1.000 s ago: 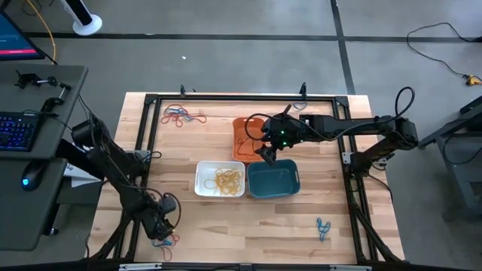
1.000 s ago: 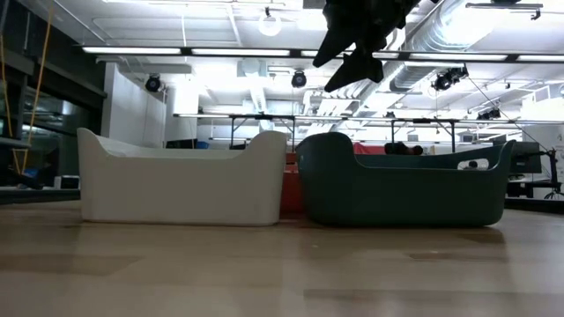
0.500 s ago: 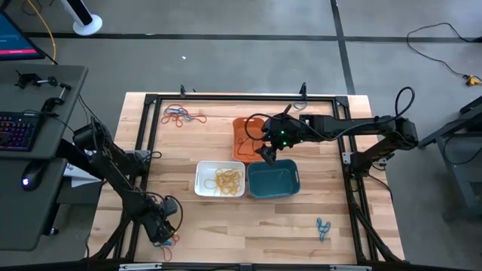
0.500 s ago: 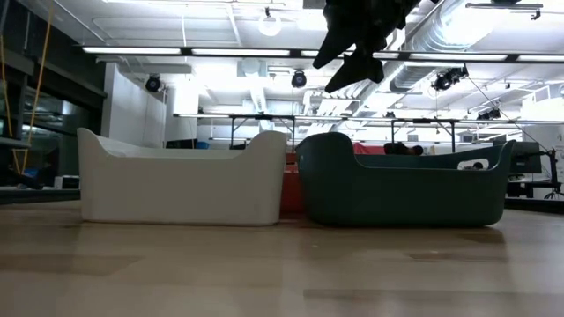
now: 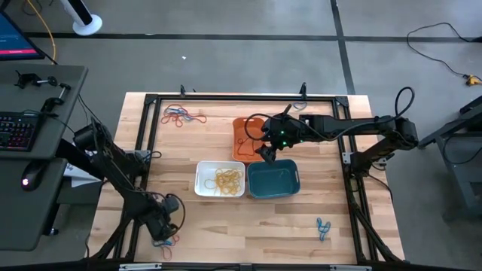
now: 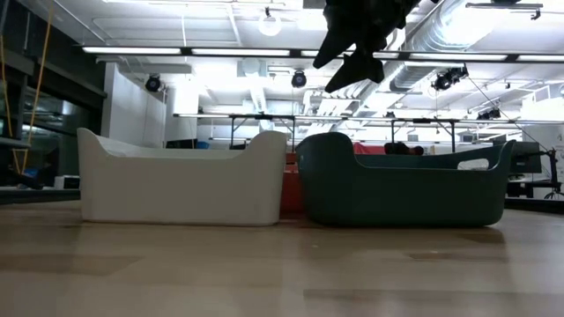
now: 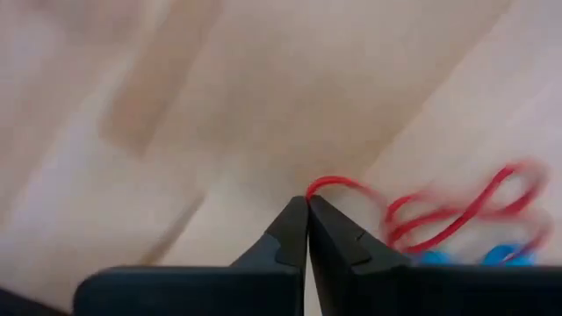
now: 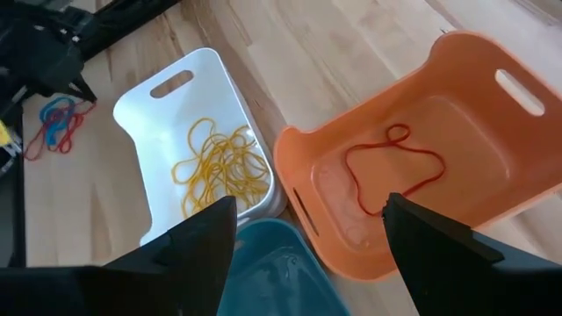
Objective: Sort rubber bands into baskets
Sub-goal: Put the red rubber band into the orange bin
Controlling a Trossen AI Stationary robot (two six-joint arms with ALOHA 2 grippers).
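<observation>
My left gripper is to release the red rubber band next. It will let it go from above the orange basket, so that it drops in next to the other red rubber band [image 5: 256,141].
My left gripper [image 7: 307,206] stands shut at the table's near left corner [image 5: 162,232], pointing down at a small heap of red and blue rubber bands [image 5: 169,241]. My right gripper [image 8: 307,228] hangs open over the baskets [image 5: 267,153], holding nothing. The orange basket [image 5: 247,135] has a red band [image 8: 395,171] on its floor. In front of it stand the white basket [image 5: 220,179], holding yellow bands [image 8: 219,171], and the teal basket [image 5: 273,179]. The low view shows the white [image 6: 181,180] and teal [image 6: 405,185] baskets side by side. My left gripper pinches one end of a red rubber band's loop [image 7: 327,183] between its two fingertips. The fingers come from above, pointing down. The rest of the band [image 7: 457,211] lies slack on the wood beside the blue bands [image 7: 492,254].
More red and blue bands [image 5: 182,115] lie at the table's far left, and a few blue ones [image 5: 323,227] at the near right. A black frame [image 5: 226,98] runs round the table's edge. Bare wood lies between the baskets and the near edge.
</observation>
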